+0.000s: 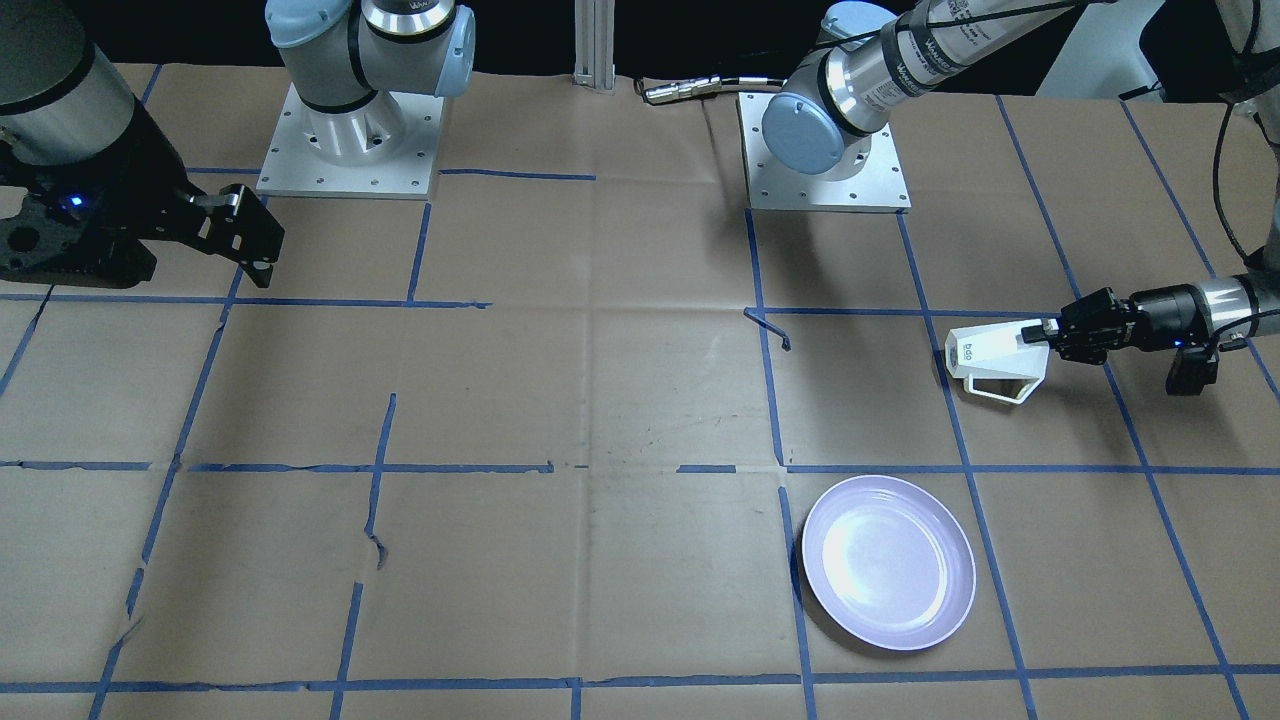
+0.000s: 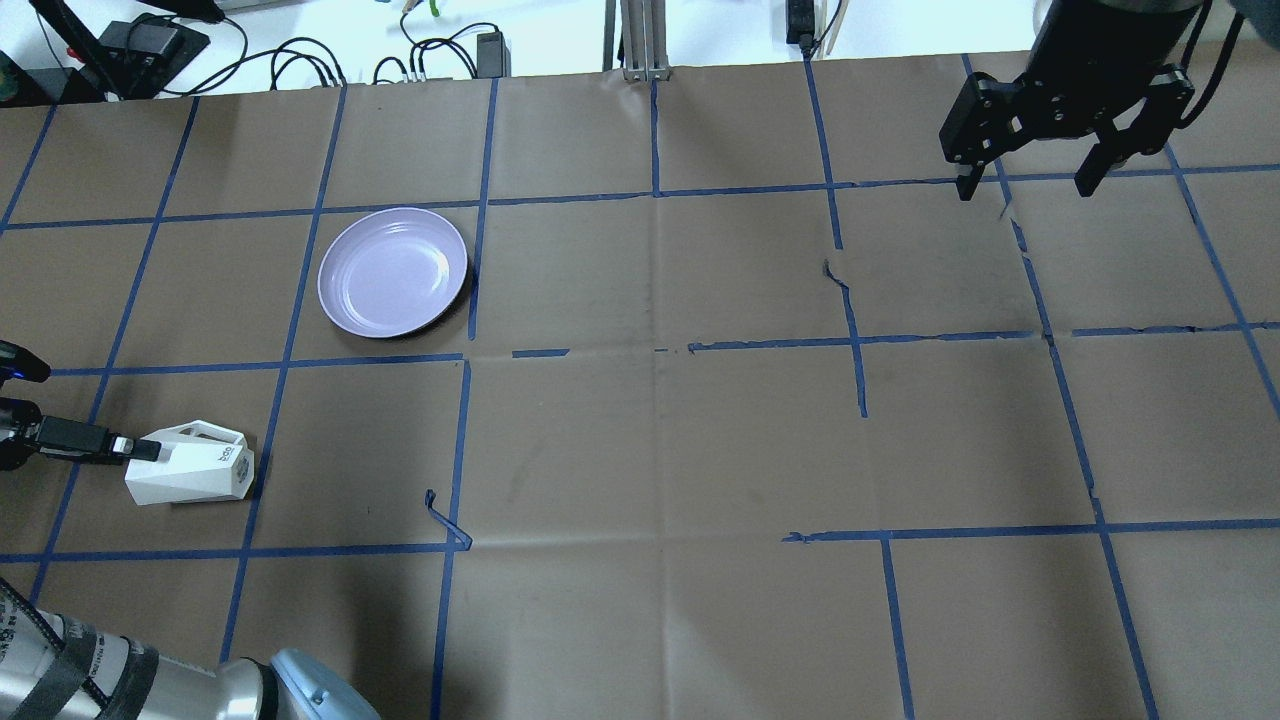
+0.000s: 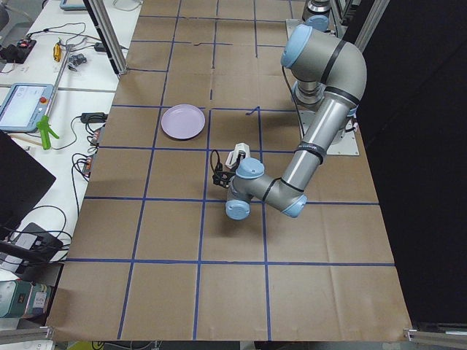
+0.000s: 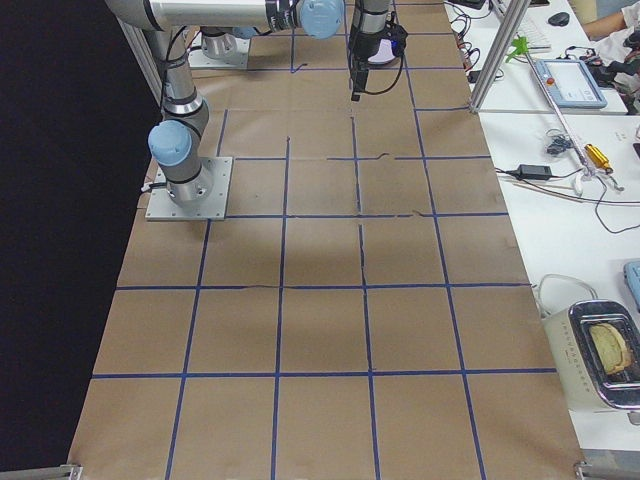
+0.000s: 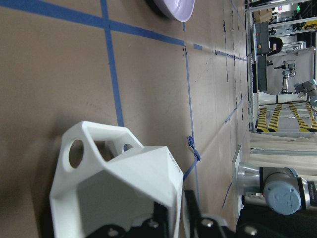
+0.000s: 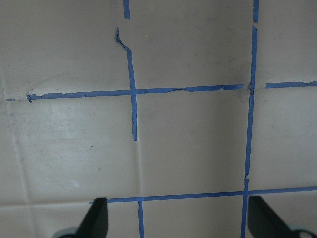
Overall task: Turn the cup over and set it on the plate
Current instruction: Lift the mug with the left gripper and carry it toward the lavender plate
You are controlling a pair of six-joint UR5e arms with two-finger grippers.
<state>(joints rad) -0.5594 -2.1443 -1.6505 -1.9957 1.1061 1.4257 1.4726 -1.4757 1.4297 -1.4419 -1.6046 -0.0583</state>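
Observation:
The robot's left gripper needs to release the white cup on the lavender plate's half nearer the arm base plates [image 1: 890,541].
The white faceted cup [image 1: 990,360] lies on its side, rim toward my left gripper [image 1: 1040,335] and handle toward the plate. The left gripper is shut on the cup's rim wall, one finger inside and one outside. I cannot tell if the cup touches the paper. It also shows in the overhead view [image 2: 195,478], the left wrist view [image 5: 119,183] and the left side view [image 3: 238,154]. The lavender plate [image 1: 888,562] lies flat and bare about a grid square away, also in the overhead view [image 2: 393,272]. My right gripper [image 2: 1027,185] is open and empty, far across the table.
Brown paper with a blue tape grid covers the table [image 2: 660,440]. A curl of loose tape [image 2: 445,520] sticks up near the cup. The arm base plates [image 1: 828,150] stand at the robot's side. Cables and devices [image 2: 300,50] lie beyond the far edge.

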